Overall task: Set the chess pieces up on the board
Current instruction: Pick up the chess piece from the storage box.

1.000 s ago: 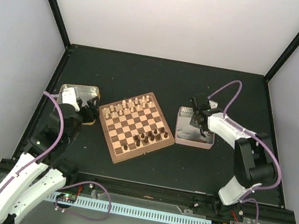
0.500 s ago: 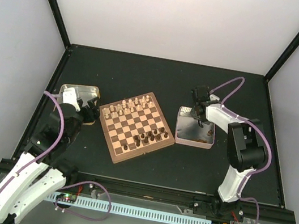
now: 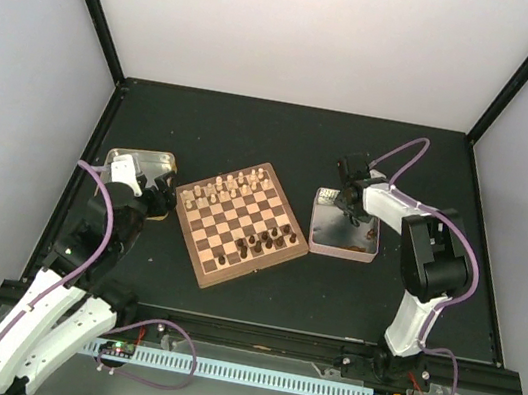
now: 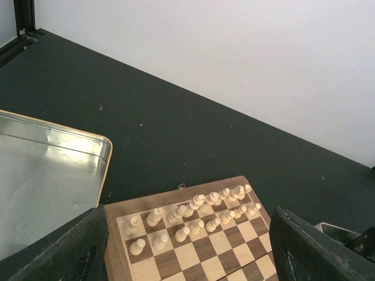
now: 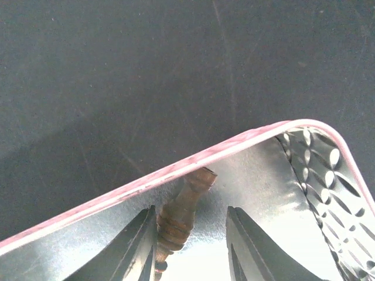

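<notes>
The dark brown piece's base will be taken from my right gripper by my left gripper, which will close on it over the board's pale chess pieces (image 3: 234, 194) (image 4: 212, 225).
The board (image 3: 237, 224) lies at the table's middle, with pale chess pieces (image 3: 225, 189) in two rows along its far-left side and dark ones (image 3: 262, 242) grouped at its near right. My right gripper (image 3: 348, 210) hangs in the far corner of the pinkish tin (image 3: 340, 252). In the right wrist view its fingers (image 5: 137, 246) stand apart around a dark brown piece (image 5: 176, 219) that leans on the left finger and reaches the tin's rim (image 5: 176, 165). My left gripper (image 4: 187, 222) is open above the board's left edge, holding nothing.
A gold-sided tin (image 3: 139, 158) sits left of the board, its shiny floor (image 4: 41, 175) showing in the left wrist view. Black posts and pale walls close in the dark table. Bare dark mat lies beyond the board and both tins.
The right arm has folded its elbow inward and the gripper has shifted slightly toward the pinkish tin's far rim. The left arm has not moved.
</notes>
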Available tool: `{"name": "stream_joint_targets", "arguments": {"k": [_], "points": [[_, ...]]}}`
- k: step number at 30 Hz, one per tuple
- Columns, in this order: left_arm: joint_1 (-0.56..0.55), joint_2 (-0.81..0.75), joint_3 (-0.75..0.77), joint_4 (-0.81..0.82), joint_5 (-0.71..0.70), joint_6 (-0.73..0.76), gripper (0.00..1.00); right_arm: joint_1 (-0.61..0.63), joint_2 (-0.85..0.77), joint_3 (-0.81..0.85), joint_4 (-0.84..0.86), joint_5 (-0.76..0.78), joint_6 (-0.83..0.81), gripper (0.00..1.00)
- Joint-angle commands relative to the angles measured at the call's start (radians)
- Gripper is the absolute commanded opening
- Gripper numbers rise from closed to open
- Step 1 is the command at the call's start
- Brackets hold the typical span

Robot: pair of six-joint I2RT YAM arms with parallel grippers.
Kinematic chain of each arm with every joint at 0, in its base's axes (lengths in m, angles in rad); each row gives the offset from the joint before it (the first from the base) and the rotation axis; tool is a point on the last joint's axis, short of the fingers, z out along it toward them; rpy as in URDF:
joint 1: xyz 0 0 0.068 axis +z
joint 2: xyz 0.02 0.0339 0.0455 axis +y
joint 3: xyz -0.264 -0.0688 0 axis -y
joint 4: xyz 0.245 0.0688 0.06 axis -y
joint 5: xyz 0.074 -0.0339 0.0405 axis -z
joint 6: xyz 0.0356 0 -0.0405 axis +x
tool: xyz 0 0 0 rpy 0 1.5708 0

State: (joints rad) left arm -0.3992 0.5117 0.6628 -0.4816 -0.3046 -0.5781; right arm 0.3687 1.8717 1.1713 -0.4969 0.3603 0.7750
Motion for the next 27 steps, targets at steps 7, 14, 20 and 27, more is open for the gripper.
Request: {"name": "stream_joint_targets", "arguments": {"k": [7,14,20,27], "points": [[0.007,0.003,-0.002,0.001,0.015,0.011,0.77,-0.006,0.004,-0.007,-0.084,-0.014,-0.080,0.36],[0.007,0.005,0.000,0.004,0.018,0.010,0.77,-0.015,0.029,0.023,-0.090,-0.017,-0.097,0.31],[0.007,0.006,0.001,0.006,0.018,0.012,0.77,-0.035,0.070,0.076,-0.108,-0.052,-0.115,0.30],[0.008,0.012,0.003,0.012,0.022,0.011,0.77,-0.063,0.065,0.079,-0.117,-0.116,-0.136,0.09]]}}
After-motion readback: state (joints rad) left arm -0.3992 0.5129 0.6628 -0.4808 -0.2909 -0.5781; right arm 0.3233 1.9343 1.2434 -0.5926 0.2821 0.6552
